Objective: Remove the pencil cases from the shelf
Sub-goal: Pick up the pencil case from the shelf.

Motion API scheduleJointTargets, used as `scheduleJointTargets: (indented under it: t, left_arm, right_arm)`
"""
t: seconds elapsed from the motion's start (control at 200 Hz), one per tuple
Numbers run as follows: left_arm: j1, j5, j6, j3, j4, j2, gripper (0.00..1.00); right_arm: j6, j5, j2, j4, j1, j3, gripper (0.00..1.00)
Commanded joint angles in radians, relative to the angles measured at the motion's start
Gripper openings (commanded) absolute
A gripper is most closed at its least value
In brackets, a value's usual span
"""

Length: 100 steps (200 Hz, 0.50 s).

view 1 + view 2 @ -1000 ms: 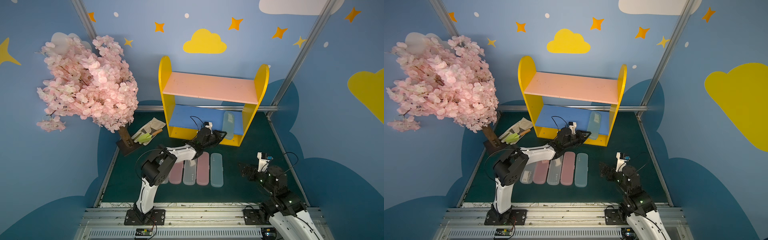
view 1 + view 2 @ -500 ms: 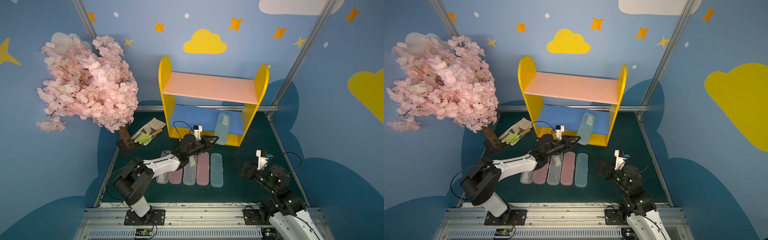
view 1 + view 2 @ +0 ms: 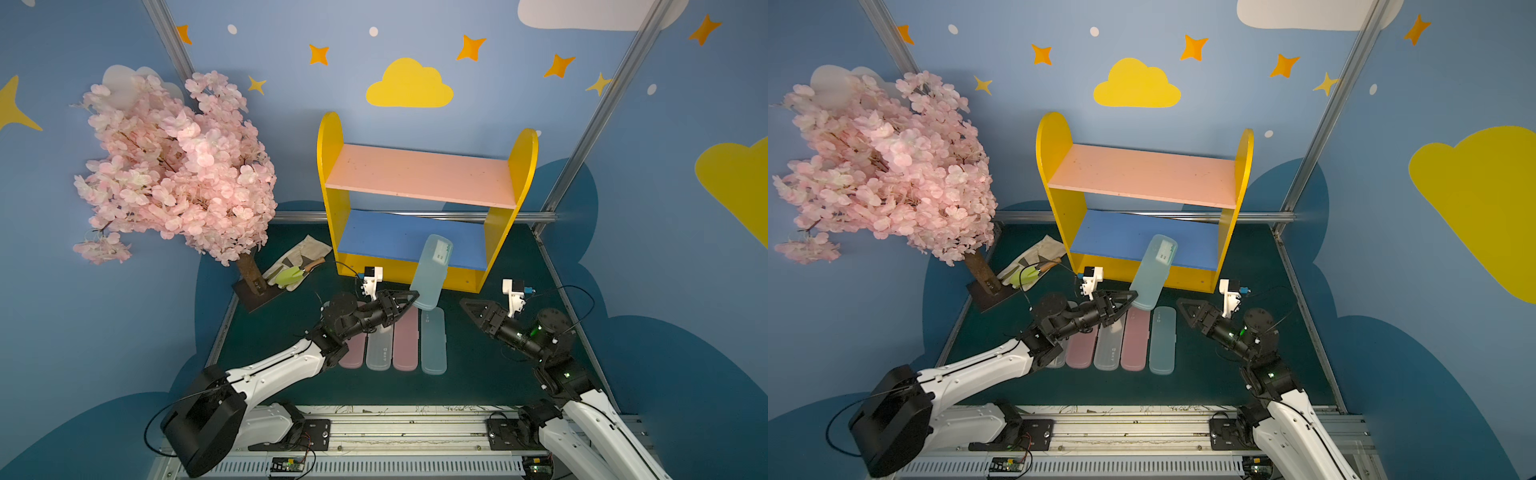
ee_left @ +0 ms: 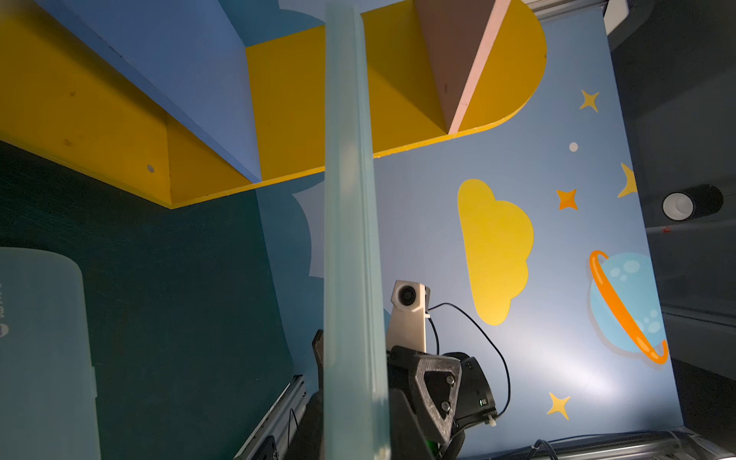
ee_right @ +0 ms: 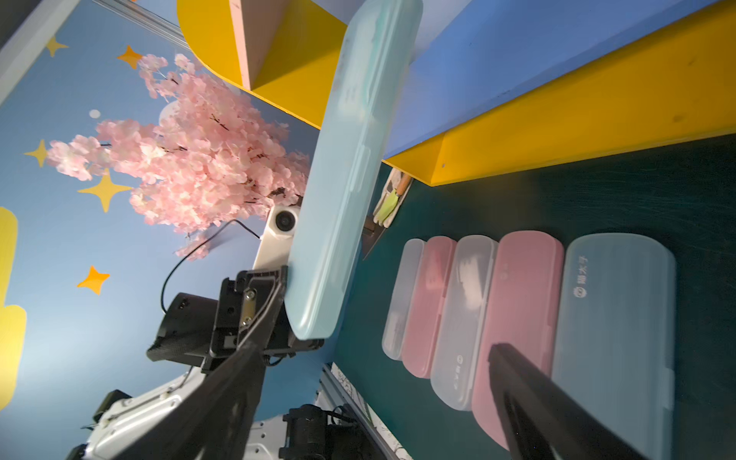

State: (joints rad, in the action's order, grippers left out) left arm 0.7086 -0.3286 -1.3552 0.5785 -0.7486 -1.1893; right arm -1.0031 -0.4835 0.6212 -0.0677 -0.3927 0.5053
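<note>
The pale blue pencil case is held by my left gripper, and next my right gripper will close on it at the middle of the long side [image 3: 443, 273] [image 5: 359, 169].
My left gripper [image 3: 409, 301] [image 3: 1128, 300] is shut on the near end of a pale blue pencil case [image 3: 432, 272] [image 3: 1153, 272] [image 4: 350, 239] [image 5: 350, 179]. The case is held roughly level, broad face up, in front of the blue lower board [image 3: 386, 239] of the shelf [image 3: 330, 166]. Both shelf boards are bare. Several more pencil cases [image 3: 405, 345] [image 5: 513, 318], frosted white, pink and pale blue, lie side by side on the green mat. My right gripper [image 3: 467, 303] [image 3: 1183, 305] [image 5: 374, 358] stands open to the right of the held case, holding nothing.
A pink blossom tree [image 3: 174, 166] on a dark base stands at the back left. A glove with a green trowel [image 3: 297, 270] lies beside it. Metal posts and blue walls close in the mat. A rail [image 3: 374, 432] runs along the front edge.
My left arm has drawn back from the shelf, pulling the pale blue case off the lower board and turning it a little sideways. My right gripper has moved in toward the case.
</note>
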Motion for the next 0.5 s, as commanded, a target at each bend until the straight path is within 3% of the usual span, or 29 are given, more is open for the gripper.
scheduleJointTargets:
  t: [0.0,0.21,0.496]
  left_arm:
    - [-0.003,0.005,0.035,-0.012,0.047,0.094,0.05]
    - [-0.001,0.013,0.066,-0.02,0.147,0.214,0.03]
    - [0.008,-0.004,0.054,-0.007,0.152,0.238,0.03]
  right_arm:
    - [-0.064,-0.034,0.04,-0.13,-0.018,0.043,0.9]
    - [-0.059,-0.034,0.152,-0.227,-0.092,0.117,0.85]
    - [-0.053,-0.026,0.289,-0.274,-0.176,0.238,0.79]
